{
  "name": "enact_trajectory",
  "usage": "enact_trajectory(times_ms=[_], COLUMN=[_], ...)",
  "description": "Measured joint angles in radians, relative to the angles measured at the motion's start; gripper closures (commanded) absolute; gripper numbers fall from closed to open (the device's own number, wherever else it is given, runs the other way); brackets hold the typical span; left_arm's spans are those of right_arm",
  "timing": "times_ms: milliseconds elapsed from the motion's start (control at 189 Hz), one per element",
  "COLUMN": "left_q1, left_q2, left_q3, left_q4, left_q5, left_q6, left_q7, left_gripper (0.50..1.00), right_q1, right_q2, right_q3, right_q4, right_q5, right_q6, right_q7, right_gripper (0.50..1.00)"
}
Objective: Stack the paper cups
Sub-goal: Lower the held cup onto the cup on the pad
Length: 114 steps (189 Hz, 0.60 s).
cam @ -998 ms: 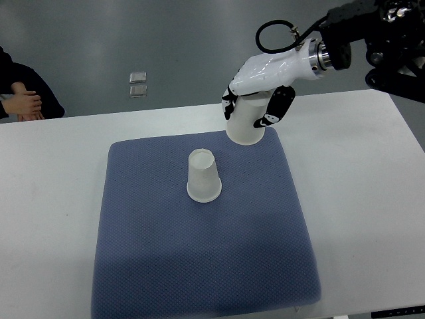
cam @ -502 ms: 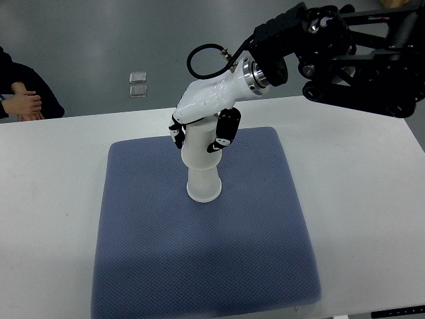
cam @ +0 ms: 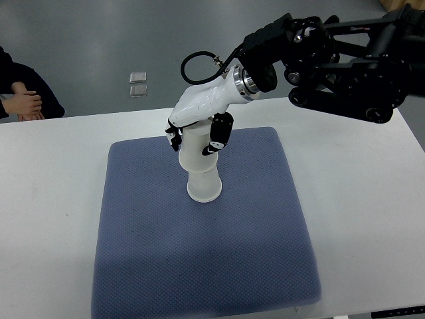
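Note:
Next, I release the upper paper cup with my right gripper once it is fully down over the lower white paper cup (cam: 204,183) on the blue mat.
An upside-down white paper cup (cam: 203,187) stands near the middle of the blue mat (cam: 199,252). A second white paper cup (cam: 194,151), also upside down, is held just at its top, not yet slid down onto it. My right hand (cam: 194,141) comes in from the upper right and is shut on this upper cup, with dark fingertips (cam: 216,143) on its right side and others on its left. The left arm does not show.
The mat lies on a white table (cam: 358,173). A person's clasped hands (cam: 23,103) rest at the table's far left edge. Two small clear objects (cam: 138,83) lie on the grey floor beyond the table.
My right hand carried its cup from the mat's back edge leftward and forward, and brought it over the standing cup. In the last half second it shifted only slightly.

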Motion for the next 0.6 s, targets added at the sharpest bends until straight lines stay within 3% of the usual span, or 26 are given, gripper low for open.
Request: enact_trajectory(times_ms=[602], left_q1=[0.000], left_q2=[0.000], left_q3=[0.000], left_q4=[0.000], left_q5=[0.000], left_q6=[0.000], left_q7=[0.000], left_gripper=[0.500], right_q1=[-0.045], right_q2=[0.026], right_q3=[-0.002], right_q4=[-0.033], right_q5=[-0.009], right_q6=[-0.001], right_q7=[0.000], right_gripper=[0.799])
